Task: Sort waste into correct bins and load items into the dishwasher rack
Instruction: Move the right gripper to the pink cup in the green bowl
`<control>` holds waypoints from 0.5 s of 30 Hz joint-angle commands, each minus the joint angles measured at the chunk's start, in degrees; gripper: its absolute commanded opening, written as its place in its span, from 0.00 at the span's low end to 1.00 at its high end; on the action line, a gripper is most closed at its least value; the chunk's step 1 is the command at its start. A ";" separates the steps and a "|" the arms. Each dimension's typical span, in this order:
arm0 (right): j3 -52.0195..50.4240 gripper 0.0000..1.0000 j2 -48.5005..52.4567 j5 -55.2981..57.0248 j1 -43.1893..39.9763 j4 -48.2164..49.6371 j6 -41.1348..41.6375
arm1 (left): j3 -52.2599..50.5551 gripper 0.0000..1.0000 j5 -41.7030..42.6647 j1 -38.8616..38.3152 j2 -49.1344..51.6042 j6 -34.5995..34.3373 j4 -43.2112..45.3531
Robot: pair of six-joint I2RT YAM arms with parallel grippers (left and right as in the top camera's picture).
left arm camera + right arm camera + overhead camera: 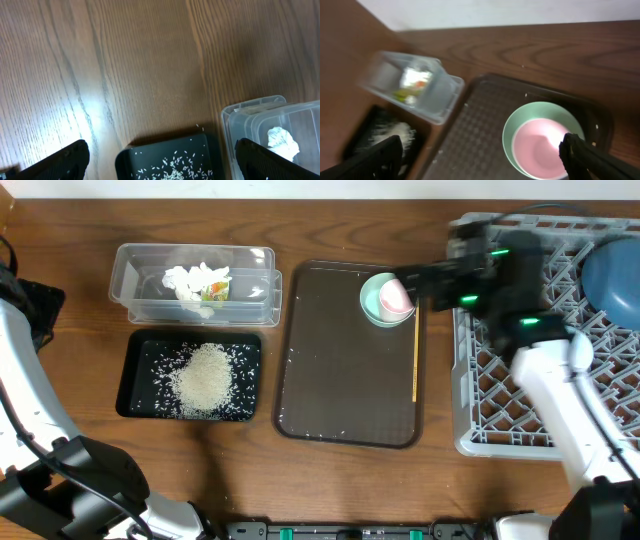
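The pink cup's rim [381,297] [514,148], on the side toward the clear tub, will be gripped by my right gripper, and the mint green bowl will be left for later.
A mint green bowl [375,300] [520,122] with a small pink cup [396,297] [540,147] inside it sits at the far right corner of the brown serving tray [340,370]. A thin wooden stick [415,356] lies along that tray's right side. My right gripper [412,286] [481,162] hovers open just above the cup and bowl, holding nothing. The clear tub [195,280] [270,122] contains crumpled white tissue [195,280] with a yellow-green scrap. Rice [205,378] is heaped in the black tray [135,375] [165,155]. My left gripper [167,165] is open above the bare table, left of the black tray.
The grey dishwasher rack [500,405] fills the right side, with a blue round dish [612,268] in its far right corner. My right arm [560,390] crosses over the rack. A few rice grains lie scattered on the brown tray.
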 commanded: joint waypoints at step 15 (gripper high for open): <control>0.09 0.62 13.55 38.18 15.67 4.35 -3.52 | 0.13 0.95 -0.31 0.22 0.31 0.15 -0.15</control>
